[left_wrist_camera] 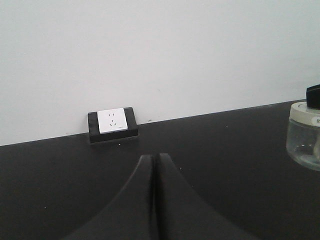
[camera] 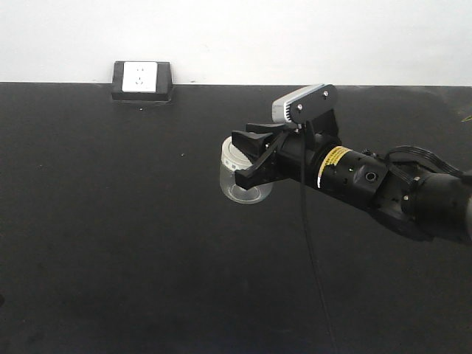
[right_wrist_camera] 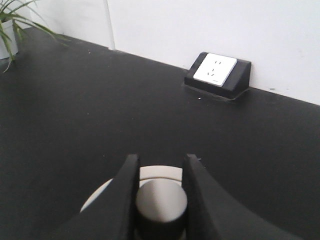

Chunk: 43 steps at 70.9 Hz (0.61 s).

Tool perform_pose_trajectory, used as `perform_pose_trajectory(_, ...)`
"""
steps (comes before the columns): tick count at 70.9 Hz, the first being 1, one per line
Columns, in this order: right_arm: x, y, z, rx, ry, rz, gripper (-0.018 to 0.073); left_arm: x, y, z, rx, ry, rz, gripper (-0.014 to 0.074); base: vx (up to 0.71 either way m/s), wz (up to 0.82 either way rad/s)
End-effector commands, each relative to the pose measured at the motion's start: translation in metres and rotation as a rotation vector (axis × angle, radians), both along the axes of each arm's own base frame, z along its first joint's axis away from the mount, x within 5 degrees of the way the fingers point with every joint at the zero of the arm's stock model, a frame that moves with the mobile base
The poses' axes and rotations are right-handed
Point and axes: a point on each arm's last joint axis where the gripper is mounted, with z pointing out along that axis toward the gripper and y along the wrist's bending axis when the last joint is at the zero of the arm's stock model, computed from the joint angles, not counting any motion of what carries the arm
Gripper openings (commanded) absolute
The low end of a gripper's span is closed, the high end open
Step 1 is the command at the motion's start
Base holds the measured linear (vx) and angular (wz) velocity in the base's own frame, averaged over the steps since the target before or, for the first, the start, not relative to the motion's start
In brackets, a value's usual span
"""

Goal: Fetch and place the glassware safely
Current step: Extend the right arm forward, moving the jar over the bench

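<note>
My right gripper is going to set the glass jar down on the open middle of the black table (camera: 238, 231).
The glass jar (camera: 245, 181) is small, squat and clear, with a cream-white lid (right_wrist_camera: 160, 172) and a raised round knob (right_wrist_camera: 161, 200). In the front view it hangs slightly tilted over the black table (camera: 110, 221). My right gripper (camera: 251, 155) reaches in from the right and is shut on the lid's knob, one finger on each side; in the right wrist view my right gripper (right_wrist_camera: 161, 157) is above the lid. The jar also shows at the right edge of the left wrist view (left_wrist_camera: 304, 140). My left gripper (left_wrist_camera: 152, 157) is shut and empty, low over the table, left of the jar.
A black box with a white socket plate (camera: 141, 80) sits at the table's back edge against the white wall; it also shows in the wrist views (left_wrist_camera: 112, 122) (right_wrist_camera: 217, 72). A potted plant (right_wrist_camera: 10, 25) stands at the far left. A black cable (camera: 310, 243) hangs from the right arm.
</note>
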Motion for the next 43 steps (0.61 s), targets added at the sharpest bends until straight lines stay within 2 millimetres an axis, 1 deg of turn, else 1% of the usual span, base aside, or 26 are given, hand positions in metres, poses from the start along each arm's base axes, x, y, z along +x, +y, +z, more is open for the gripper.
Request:
perform_pose_trajectory(1, 0.005, -0.001, 0.023, 0.111, -0.117, 0.120, -0.0001, 0.000, -0.004, 0.013, -0.036, -0.062, -0.040, -0.0007, 0.00, 0.00)
perform_pose_trajectory(11, 0.015, -0.003, 0.001, 0.105, -0.105, 0.156, -0.0001, 0.000, -0.004, 0.013, -0.036, -0.062, -0.040, -0.0007, 0.00, 0.00)
perform_pose_trajectory(20, 0.021, -0.001, -0.019, 0.048, -0.126, 0.172, -0.0001, 0.000, -0.004, 0.013, -0.036, -0.062, -0.040, -0.0007, 0.00, 0.00)
perform_pose_trajectory(27, 0.024, 0.000, -0.030, 0.001, -0.145, 0.181, -0.0001, 0.000, -0.004, 0.013, -0.036, -0.062, -0.040, -0.0007, 0.00, 0.00)
perform_pose_trajectory(43, 0.028, 0.001, -0.049, -0.022, -0.122, 0.187, -0.0001, 0.000, -0.004, 0.013, -0.036, -0.062, -0.040, -0.0007, 0.00, 0.00)
